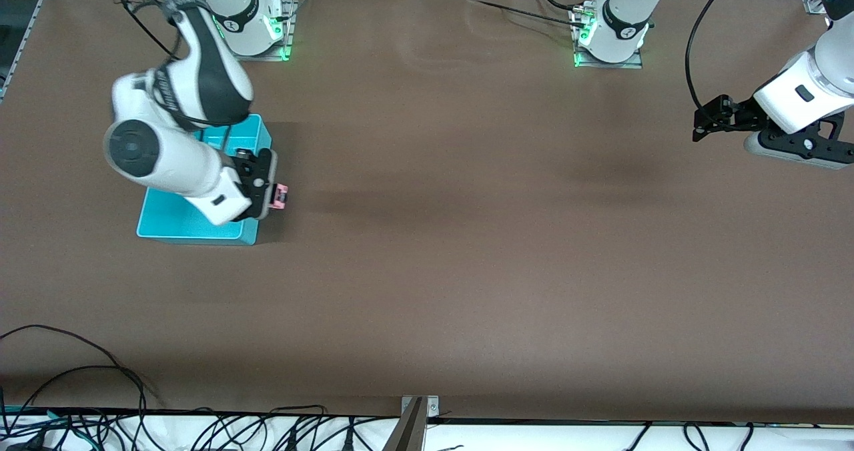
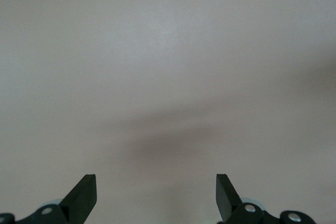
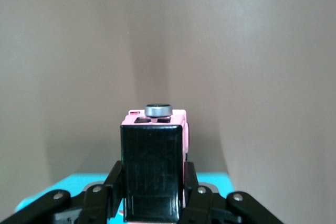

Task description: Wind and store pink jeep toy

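My right gripper is to release the pink jeep toy. It will drop it inside the cyan bin's end (image 1: 214,163) farthest from the cables at the table edge.
My right gripper (image 1: 275,195) is shut on the pink jeep toy (image 1: 281,196), a tiny car with a pale pink body and a black roof. It holds the toy over the rim of the cyan bin (image 1: 170,219), on the side toward the left arm's end of the table. In the right wrist view the pink jeep toy (image 3: 152,156) sits between the fingers (image 3: 192,182) with its black roof facing the camera, and a strip of the cyan bin (image 3: 79,181) shows beneath. My left gripper (image 1: 708,119) waits open over bare table at the left arm's end, its jaws (image 2: 156,192) with nothing between them.
The right arm's forearm (image 1: 167,157) covers much of the bin, so most of its inside is hidden. Brown tabletop (image 1: 467,237) stretches between the two arms. Cables (image 1: 100,424) lie along the table's edge nearest the front camera.
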Tool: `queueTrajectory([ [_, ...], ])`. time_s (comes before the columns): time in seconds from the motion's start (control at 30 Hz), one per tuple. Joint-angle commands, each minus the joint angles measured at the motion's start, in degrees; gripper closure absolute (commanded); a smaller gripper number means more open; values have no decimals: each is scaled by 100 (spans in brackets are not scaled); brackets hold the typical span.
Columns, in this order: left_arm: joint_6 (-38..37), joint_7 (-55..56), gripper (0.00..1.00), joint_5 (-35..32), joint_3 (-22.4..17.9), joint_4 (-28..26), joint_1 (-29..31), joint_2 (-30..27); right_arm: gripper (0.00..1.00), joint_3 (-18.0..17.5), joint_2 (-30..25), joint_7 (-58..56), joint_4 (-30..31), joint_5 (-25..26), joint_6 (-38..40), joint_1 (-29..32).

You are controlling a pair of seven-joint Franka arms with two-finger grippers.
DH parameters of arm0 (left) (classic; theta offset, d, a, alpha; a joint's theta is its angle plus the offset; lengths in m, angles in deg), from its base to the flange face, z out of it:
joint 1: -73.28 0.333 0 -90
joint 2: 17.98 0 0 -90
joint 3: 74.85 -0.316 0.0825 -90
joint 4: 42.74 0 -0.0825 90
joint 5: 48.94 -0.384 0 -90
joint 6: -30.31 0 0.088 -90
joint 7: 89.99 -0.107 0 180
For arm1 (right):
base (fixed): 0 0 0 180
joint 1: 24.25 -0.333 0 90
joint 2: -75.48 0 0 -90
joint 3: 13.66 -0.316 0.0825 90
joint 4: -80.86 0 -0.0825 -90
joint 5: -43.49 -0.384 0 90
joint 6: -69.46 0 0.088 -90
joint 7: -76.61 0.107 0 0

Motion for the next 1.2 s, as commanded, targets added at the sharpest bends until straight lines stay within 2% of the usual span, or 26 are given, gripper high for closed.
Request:
queueTrajectory([
  [0.0,104,42,0,-133,47,-202,38,-298,68,168,87,-524,-450,-67,906,447],
  [0.17,104,-11,0,-107,56,-194,46,-360,68,212,78,-1253,-380,-93,950,746],
  [0.33,104,-11,0,-89,56,-194,46,-404,68,247,87,-2098,68,-93,757,1028],
  [0.57,-1,-2,0,-89,56,-89,46,-360,68,264,-54,-2590,1104,-102,-112,1054],
  [0.9,-54,-20,0,-89,56,-36,46,-307,68,273,-493,-2608,2897,-155,-1668,1265],
  [1.17,-63,-11,0,-89,65,-36,12,-307,68,264,-502,-2626,3470,-181,-2196,1467],
])
